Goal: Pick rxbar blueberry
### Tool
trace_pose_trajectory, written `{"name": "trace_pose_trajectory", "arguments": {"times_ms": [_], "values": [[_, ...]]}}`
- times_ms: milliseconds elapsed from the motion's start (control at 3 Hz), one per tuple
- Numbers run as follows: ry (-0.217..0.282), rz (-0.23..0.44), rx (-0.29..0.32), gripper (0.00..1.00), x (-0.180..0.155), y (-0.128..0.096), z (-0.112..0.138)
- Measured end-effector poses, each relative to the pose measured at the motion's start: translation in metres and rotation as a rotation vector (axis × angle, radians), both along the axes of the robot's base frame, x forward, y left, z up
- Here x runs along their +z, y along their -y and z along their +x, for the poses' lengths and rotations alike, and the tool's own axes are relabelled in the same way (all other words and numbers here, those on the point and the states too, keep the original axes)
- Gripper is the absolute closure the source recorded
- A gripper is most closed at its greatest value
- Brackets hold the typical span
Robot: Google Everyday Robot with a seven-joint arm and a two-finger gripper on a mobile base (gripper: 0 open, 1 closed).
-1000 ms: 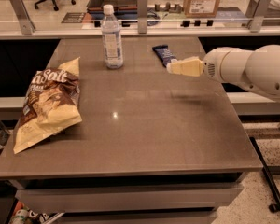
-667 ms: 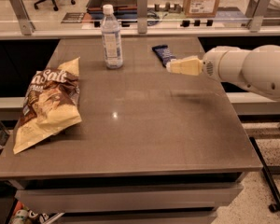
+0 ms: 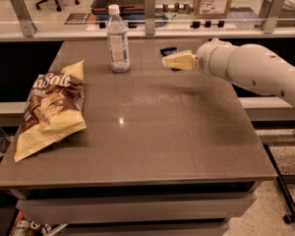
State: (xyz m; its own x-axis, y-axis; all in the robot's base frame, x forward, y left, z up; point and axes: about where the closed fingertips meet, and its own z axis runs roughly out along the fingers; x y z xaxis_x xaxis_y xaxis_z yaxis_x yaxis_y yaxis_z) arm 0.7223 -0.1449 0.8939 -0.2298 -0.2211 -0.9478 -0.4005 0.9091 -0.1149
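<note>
Next, I close my gripper on the near part of the rxbar blueberry [image 3: 176, 68], because its far end stays sticking out past the fingers.
The rxbar blueberry [image 3: 167, 50] is a small dark navy bar lying flat at the far side of the table, right of the bottle. Only its far end shows; the rest is hidden behind my gripper. My gripper [image 3: 173, 61], cream-coloured on a white arm coming in from the right, points left and hovers just in front of and over the bar. I cannot tell whether it touches the bar.
A clear water bottle [image 3: 117, 38] stands upright left of the bar. A large yellow-and-brown chip bag [image 3: 51, 107] lies at the table's left. The brown table [image 3: 152, 132] has a glass-and-post barrier [image 3: 149, 6] behind its far edge.
My gripper has moved a little left and farther back over the table, and now covers more of the bar. Bottle and chip bag have not moved.
</note>
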Motion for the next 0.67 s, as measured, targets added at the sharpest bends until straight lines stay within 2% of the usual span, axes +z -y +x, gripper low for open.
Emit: {"name": "trace_pose_trajectory", "arguments": {"times_ms": [333,667], "values": [[0.02,0.018,-0.016,0.0,-0.005,-0.001,0.025],[0.0,0.049,-0.034,0.0,-0.017,0.008,0.05]]}}
